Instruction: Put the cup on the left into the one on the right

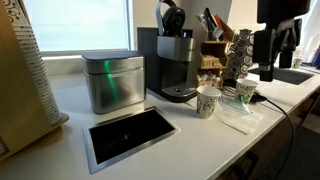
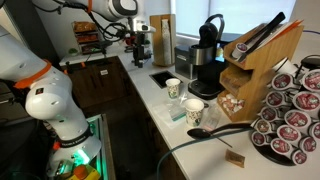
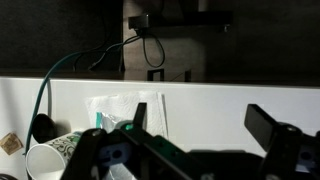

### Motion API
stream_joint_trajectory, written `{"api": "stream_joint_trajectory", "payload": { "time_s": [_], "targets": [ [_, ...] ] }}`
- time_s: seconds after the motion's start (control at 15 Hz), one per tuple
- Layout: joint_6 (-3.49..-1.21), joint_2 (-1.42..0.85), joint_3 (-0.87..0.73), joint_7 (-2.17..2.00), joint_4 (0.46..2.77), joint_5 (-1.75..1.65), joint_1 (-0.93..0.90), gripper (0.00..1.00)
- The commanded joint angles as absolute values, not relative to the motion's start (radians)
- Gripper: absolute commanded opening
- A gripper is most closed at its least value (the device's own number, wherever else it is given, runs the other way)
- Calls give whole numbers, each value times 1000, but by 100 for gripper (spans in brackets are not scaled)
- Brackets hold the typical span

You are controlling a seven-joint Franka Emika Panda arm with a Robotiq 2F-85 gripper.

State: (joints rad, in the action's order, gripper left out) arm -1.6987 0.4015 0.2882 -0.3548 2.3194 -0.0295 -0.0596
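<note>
The cup nearer the metal bin is next, so next I move my gripper there and close on that cup's rim (image 1: 218, 91), at the side facing the other cup.
Two white paper cups with a dark pattern stand upright on the white counter in front of the coffee machine. In both exterior views one cup (image 1: 208, 100) (image 2: 193, 112) stands apart from the other cup (image 1: 245, 92) (image 2: 173, 88). In the wrist view one cup (image 3: 52, 157) shows at the lower left, partly behind the gripper body. My gripper (image 3: 200, 125) is open and empty, above bare counter to the side of the cups. It also shows in both exterior views (image 1: 268, 68) (image 2: 140, 45), hanging above the counter, nearer the camera than the cups in exterior view 1 and beyond them in exterior view 2.
A metal bin (image 1: 112, 82), a coffee machine (image 1: 178, 62) (image 2: 207, 55) and a pod rack (image 2: 290, 115) stand on the counter. A rectangular opening (image 1: 130, 133) is cut into the countertop. A clear wrapper (image 3: 120, 105), a black spoon (image 2: 205, 131) and a cable (image 3: 48, 85) lie near the cups.
</note>
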Motion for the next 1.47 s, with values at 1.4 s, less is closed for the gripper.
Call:
{"api": "stream_joint_trajectory", "payload": {
  "time_s": [1.4],
  "targets": [
    [-2130, 246, 145, -743, 2332, 42, -11, 100]
  ]
}}
